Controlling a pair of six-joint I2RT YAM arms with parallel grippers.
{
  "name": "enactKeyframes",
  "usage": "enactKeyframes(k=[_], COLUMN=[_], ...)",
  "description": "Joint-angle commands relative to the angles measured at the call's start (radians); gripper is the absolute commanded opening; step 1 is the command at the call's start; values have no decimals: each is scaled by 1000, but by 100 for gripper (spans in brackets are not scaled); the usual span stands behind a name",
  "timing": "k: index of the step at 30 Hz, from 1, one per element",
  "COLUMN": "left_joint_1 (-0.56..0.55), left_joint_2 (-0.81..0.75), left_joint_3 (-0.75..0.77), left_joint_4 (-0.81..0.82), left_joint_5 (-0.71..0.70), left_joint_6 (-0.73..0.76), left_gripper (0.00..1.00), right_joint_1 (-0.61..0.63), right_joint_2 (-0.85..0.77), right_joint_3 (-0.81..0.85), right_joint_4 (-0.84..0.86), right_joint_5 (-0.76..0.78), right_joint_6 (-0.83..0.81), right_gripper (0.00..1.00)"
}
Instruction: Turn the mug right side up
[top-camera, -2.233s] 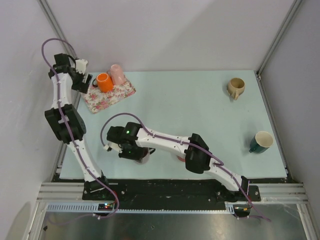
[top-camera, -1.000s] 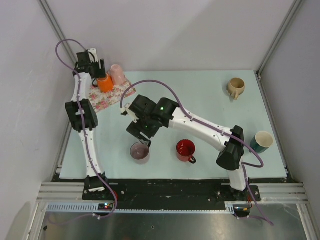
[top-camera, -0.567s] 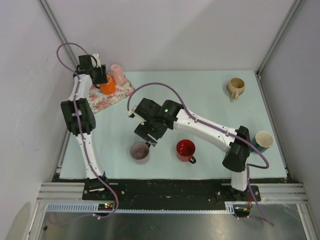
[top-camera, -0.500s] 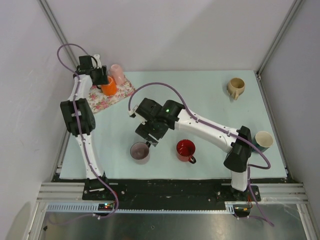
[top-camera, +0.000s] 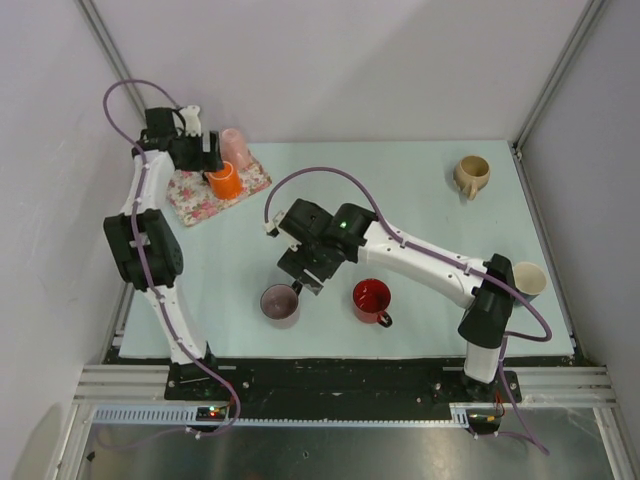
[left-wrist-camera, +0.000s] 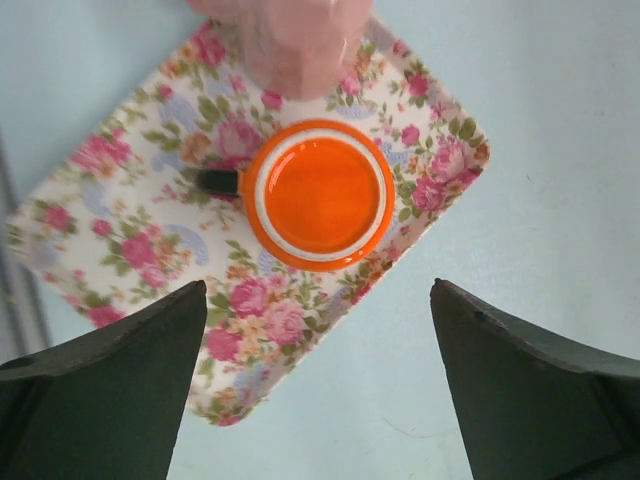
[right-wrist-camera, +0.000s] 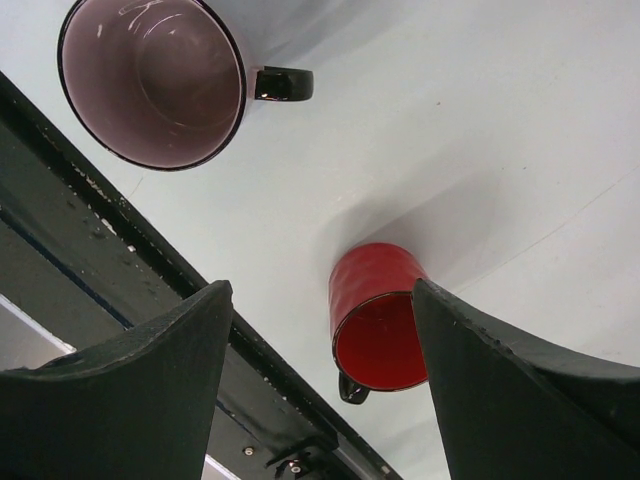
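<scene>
The robot's left gripper will next go to the orange mug's black handle (top-camera: 207, 177) (left-wrist-camera: 218, 182) and close there, so that the mug can be lifted and flipped over.
An orange mug (top-camera: 225, 180) (left-wrist-camera: 318, 195) stands on a floral mat (top-camera: 190, 200) (left-wrist-camera: 120, 230) at the back left. A flat orange face ringed in white points up, so it looks mouth-down, with its black handle (left-wrist-camera: 218, 181) to the left in the left wrist view. My left gripper (top-camera: 205, 152) (left-wrist-camera: 318, 285) hovers just above it, open and holding nothing. Farther forward, my right gripper (top-camera: 310, 272) (right-wrist-camera: 322, 285) hangs open and empty over the table, between a mauve mug (top-camera: 279, 303) (right-wrist-camera: 150, 80) and a red mug (top-camera: 370, 300) (right-wrist-camera: 378, 312), both upright.
A pink mug (top-camera: 235, 148) (left-wrist-camera: 300, 40) stands on the mat right behind the orange one. A beige mug (top-camera: 470, 175) lies at the back right, and a teal mug (top-camera: 522, 283) sits by the right edge. The black front rail (right-wrist-camera: 90, 250) runs close to the mauve mug.
The orange mug has shifted a little right and forward on the mat. My left gripper narrowed, then opened wide and sits above it. My right arm rose and moved aside, and its gripper opened.
</scene>
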Motion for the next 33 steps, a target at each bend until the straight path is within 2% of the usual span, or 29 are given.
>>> enactKeyframes(k=[1, 5, 7, 10, 12, 16, 21, 33], left_joint_1=[31, 41, 39, 28, 20, 14, 6, 0], left_joint_2=[-45, 157, 258, 379, 425, 438, 434, 299], left_joint_3=[127, 390, 508, 666, 699, 655, 584, 315], left_joint_4=[14, -24, -35, -24, 20, 125, 151, 148], left_joint_5=[-8, -225, -304, -396, -431, -388, -253, -109], left_joint_6=[126, 76, 64, 148, 243, 381, 490, 570], left_gripper=[94, 83, 80, 82, 84, 87, 91, 90], right_joint_1=[-1, 0, 0, 1, 2, 2, 6, 5], right_joint_2=[-38, -28, -17, 4, 10, 19, 23, 10], right_joint_3=[-4, 2, 17, 47, 53, 61, 75, 53], right_joint_4=[28, 33, 23, -3, -12, -31, -77, -94], right_joint_5=[-2, -16, -21, -23, -27, -38, -19, -8], right_joint_6=[15, 13, 12, 12, 12, 19, 25, 33], right_gripper=[77, 77, 77, 77, 77, 77, 76, 76])
